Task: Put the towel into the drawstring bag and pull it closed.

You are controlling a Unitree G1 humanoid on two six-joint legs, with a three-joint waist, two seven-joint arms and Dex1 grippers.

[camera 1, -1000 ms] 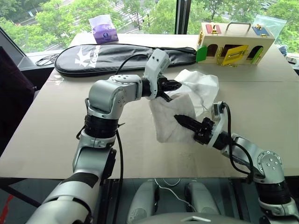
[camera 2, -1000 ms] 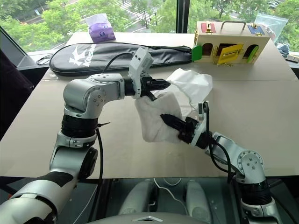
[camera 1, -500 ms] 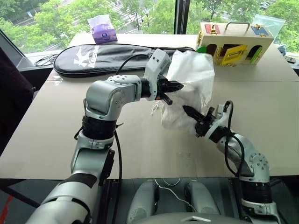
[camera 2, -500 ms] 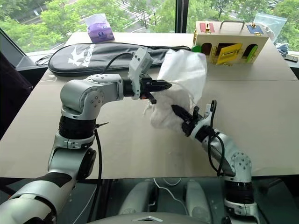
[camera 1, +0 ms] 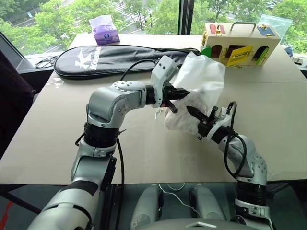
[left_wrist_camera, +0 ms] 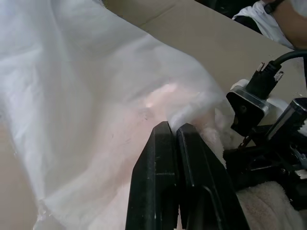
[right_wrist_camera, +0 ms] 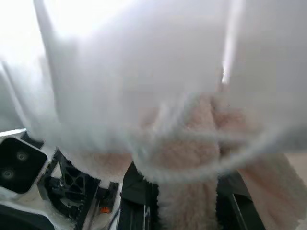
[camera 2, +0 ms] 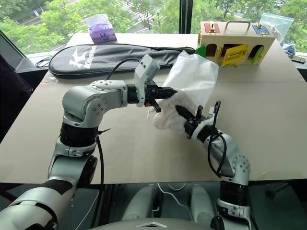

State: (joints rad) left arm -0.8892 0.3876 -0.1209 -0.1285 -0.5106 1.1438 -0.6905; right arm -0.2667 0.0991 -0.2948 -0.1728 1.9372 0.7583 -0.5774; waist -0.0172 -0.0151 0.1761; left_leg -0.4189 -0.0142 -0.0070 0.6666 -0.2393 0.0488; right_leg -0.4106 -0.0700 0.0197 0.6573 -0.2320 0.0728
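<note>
I need to let go of the towel with my right gripper deep inside the drawstring bag [camera 1: 193,94] [right_wrist_camera: 189,96], just in front of the racket case.
The drawstring bag [camera 1: 205,76] is a thin white pouch held up above the table, billowing toward the back. My left gripper [camera 1: 181,93] is shut on its edge; the left wrist view has the closed fingers [left_wrist_camera: 163,143] pinching the sheer fabric [left_wrist_camera: 86,96]. Just below and to the right, my right gripper [camera 1: 193,111] is shut on the towel [camera 1: 173,120], a fuzzy off-white, faintly pink bundle. In the right wrist view the towel [right_wrist_camera: 192,158] sits between the fingers, with the bag's fabric [right_wrist_camera: 144,62] draped over its far end. How far the towel reaches into the bag is hidden.
A long black racket case [camera 1: 110,57] lies across the back of the brown table [camera 1: 57,134]. A wooden box with coloured doors [camera 1: 240,45] stands at the back right, a clear plastic bag [camera 1: 276,24] behind it. A purple tissue packet [camera 1: 106,31] sits far back left.
The bag now billows up more behind the grippers. My right gripper has rolled and pushed forward with the towel, up close under the left gripper, which has stayed put.
</note>
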